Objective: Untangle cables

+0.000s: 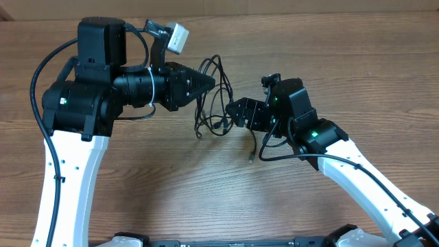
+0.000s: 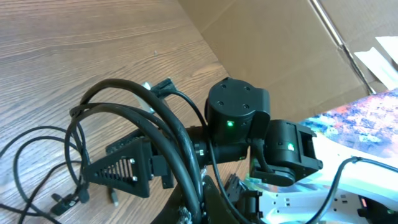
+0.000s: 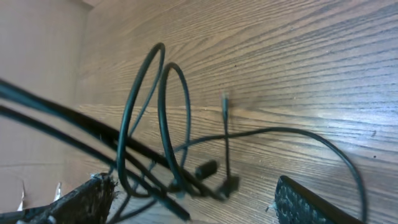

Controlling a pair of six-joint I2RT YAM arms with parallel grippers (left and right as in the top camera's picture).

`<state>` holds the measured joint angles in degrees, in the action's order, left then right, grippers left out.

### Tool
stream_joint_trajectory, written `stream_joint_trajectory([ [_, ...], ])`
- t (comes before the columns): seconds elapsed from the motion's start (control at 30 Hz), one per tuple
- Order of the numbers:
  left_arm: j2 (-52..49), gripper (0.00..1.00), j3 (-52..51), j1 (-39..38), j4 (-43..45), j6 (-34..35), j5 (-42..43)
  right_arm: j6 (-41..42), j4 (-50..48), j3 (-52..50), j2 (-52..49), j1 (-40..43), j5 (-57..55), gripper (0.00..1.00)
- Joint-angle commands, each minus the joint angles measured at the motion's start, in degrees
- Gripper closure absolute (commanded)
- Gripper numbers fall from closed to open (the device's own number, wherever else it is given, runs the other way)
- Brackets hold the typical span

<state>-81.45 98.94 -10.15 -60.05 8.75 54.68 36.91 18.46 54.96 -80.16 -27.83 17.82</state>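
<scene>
The robot's left gripper should release the bundle on the bare wood [image 1: 170, 114] under its own fingers, next to the hanging loops.
The cables [image 1: 221, 75] are thin black cords looped together at mid table, raised off the wood. My left gripper [image 1: 209, 84] is shut on a bundle of them; in the left wrist view the cords [image 2: 118, 84] run into its jaws [image 2: 199, 208]. My right gripper [image 1: 232, 110] is open just to the right of the hanging loops. In the right wrist view its fingers [image 3: 193, 199] stand wide apart with cable loops [image 3: 163, 118] and two small plugs [image 3: 208, 168] between them, not gripped. One loose end with a silvery plug [image 1: 252, 156] lies on the table.
The wooden table [image 1: 137, 178] ends at a cardboard wall [image 1: 274, 7] at the back. A thicker black wire [image 1: 38, 68] arcs off the left arm. The right arm's wrist [image 2: 239, 118] sits close in front of the left gripper.
</scene>
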Motion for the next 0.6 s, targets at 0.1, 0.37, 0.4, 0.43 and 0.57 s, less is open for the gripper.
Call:
stream_joint_trajectory([
  [0.1,0.46,0.96,0.22,-0.04,0.04,0.31,2.51,0.83,-0.37,1.31,0.74,-0.17,-0.2,0.2],
  [0.37,0.46,0.96,0.22,-0.04,0.02,0.24,6.71,0.83,-0.24,1.29,-2.05,-0.17,-7.8,0.21],
  [0.4,0.46,0.96,0.22,-0.04,0.0,0.24,6.71,0.83,-0.55,1.29,-2.73,-0.17,-8.07,0.21],
  [0.43,0.46,0.96,0.22,-0.04,0.0,0.24,6.73,0.81,-1.05,1.29,-3.39,-0.17,-8.2,0.2],
  [0.57,0.46,0.96,0.22,-0.04,0.02,0.26,6.91,0.83,-4.63,1.29,-6.4,-0.26,-8.13,0.2],
])
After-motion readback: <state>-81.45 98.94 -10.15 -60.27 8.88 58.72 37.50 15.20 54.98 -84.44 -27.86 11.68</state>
